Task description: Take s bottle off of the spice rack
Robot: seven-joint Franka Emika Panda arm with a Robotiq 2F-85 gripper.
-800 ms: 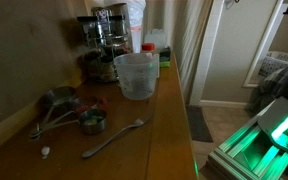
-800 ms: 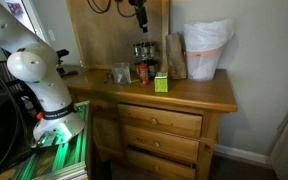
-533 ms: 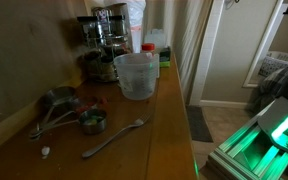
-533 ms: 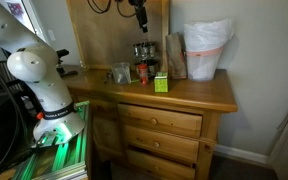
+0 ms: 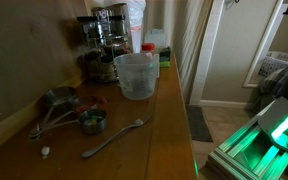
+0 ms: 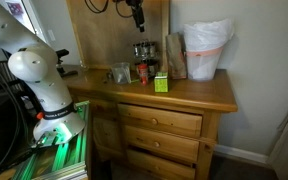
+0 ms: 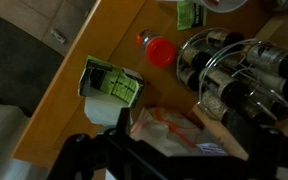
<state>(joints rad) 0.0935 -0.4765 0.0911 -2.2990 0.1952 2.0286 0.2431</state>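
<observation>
Next, my gripper grabs the jar's dark lid (image 5: 87, 20) at the top of the spice rack, on the side closest to the measuring cups.
The spice rack (image 5: 104, 40) is a silver metal two-tier stand of small dark-lidded glass jars at the back of the wooden dresser top. It also shows in an exterior view (image 6: 142, 52) and at the right of the wrist view (image 7: 234, 65). My gripper (image 6: 137, 16) hangs high above the rack, apart from it. In the wrist view its dark fingers (image 7: 169, 148) are spread along the bottom edge with nothing between them. No jar is held.
A clear plastic tub (image 5: 136, 75) stands in front of the rack. A red-lidded bottle (image 7: 159, 50), a green box (image 7: 109, 82) and a paper bag (image 7: 174, 125) sit beside it. Measuring cups (image 5: 69, 110) and a fork (image 5: 114, 138) lie nearer. A white-bagged bin (image 6: 206, 50) stands at the far end.
</observation>
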